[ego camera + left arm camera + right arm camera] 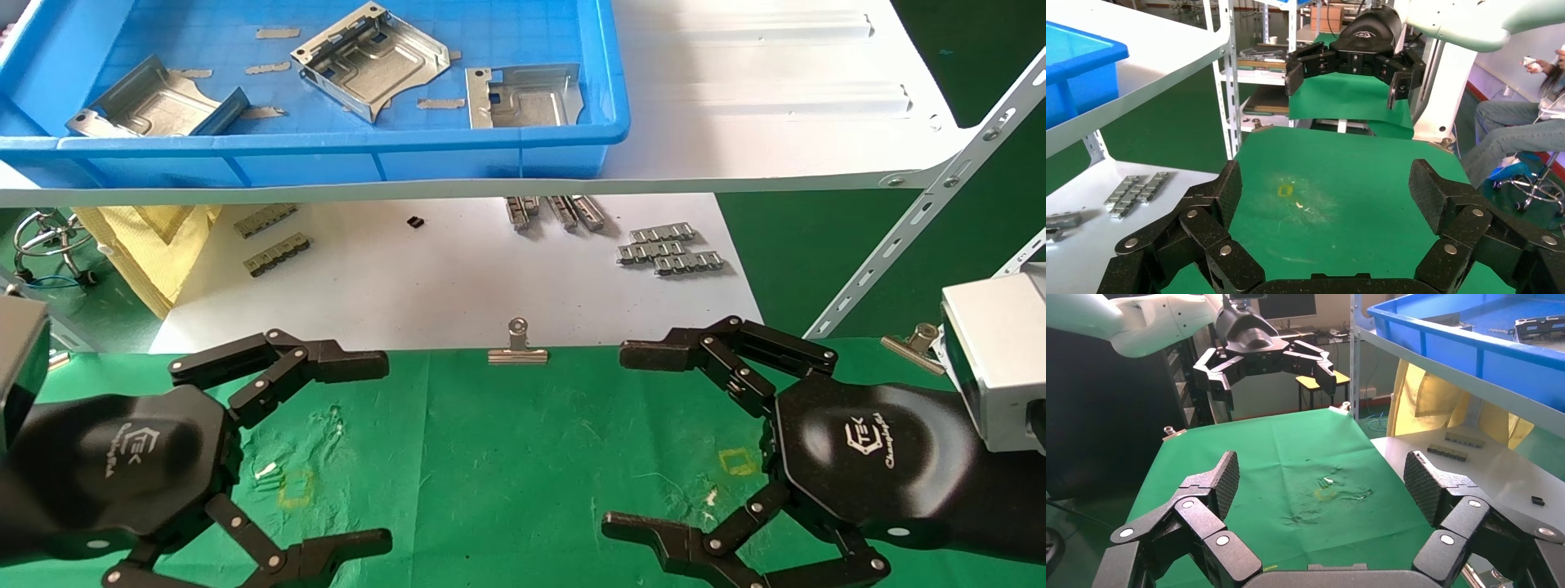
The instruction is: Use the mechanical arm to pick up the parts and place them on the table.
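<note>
The middle sheet-metal part in the blue bin has a narrow folded side [339, 33], and my left gripper needs to close on it around that side's middle.
Three silvery sheet-metal parts lie in a blue bin on the shelf: one at the left [155, 104], one in the middle [372, 59], one at the right [527, 96]. Both mechanical arms hover well above the green cloth [507, 457], facing each other, well short of the bin. My left gripper [382, 451] [1324, 190] is open and holds nothing. My right gripper [617, 441] [1321, 478] is open and holds nothing too. Each wrist view shows the other gripper farther off, the right gripper [1346, 76] and the left gripper [1272, 376].
The blue bin [327, 151] sits on a white metal shelf [776, 98] above a white sheet [449, 278] carrying small grey ridged strips [670, 249]. A binder clip [517, 349] holds the cloth's far edge. A slanted shelf brace [940, 204] stands at the right.
</note>
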Robot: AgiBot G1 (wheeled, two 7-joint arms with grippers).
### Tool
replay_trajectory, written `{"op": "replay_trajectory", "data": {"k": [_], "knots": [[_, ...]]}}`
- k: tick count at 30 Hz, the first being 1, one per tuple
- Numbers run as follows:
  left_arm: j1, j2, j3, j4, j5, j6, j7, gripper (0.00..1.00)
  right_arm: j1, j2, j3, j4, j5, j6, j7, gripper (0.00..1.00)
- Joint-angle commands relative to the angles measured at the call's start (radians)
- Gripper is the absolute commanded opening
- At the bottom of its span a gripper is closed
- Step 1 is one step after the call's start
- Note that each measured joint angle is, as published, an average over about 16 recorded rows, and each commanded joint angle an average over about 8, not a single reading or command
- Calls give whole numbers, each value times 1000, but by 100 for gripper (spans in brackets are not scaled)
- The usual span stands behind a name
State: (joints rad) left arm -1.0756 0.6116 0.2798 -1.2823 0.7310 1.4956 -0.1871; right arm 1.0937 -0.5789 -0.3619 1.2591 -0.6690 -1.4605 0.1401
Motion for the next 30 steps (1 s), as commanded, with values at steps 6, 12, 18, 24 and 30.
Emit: {"op": "replay_trajectory", "data": {"k": [6, 12, 18, 24, 30], "knots": [[0, 0, 0, 0, 0, 0, 0, 100, 0, 0, 0, 0, 0, 0, 0, 0], [0, 0, 0, 0, 0, 0, 0, 100, 0, 0, 0, 0, 0, 0, 0, 0], [0, 0, 0, 0, 0, 0, 0, 100, 0, 0, 0, 0, 0, 0, 0, 0], [0, 0, 0, 0, 0, 0, 0, 100, 0, 0, 0, 0, 0, 0, 0, 0], [0, 0, 0, 0, 0, 0, 0, 100, 0, 0, 0, 0, 0, 0, 0, 0]]}}
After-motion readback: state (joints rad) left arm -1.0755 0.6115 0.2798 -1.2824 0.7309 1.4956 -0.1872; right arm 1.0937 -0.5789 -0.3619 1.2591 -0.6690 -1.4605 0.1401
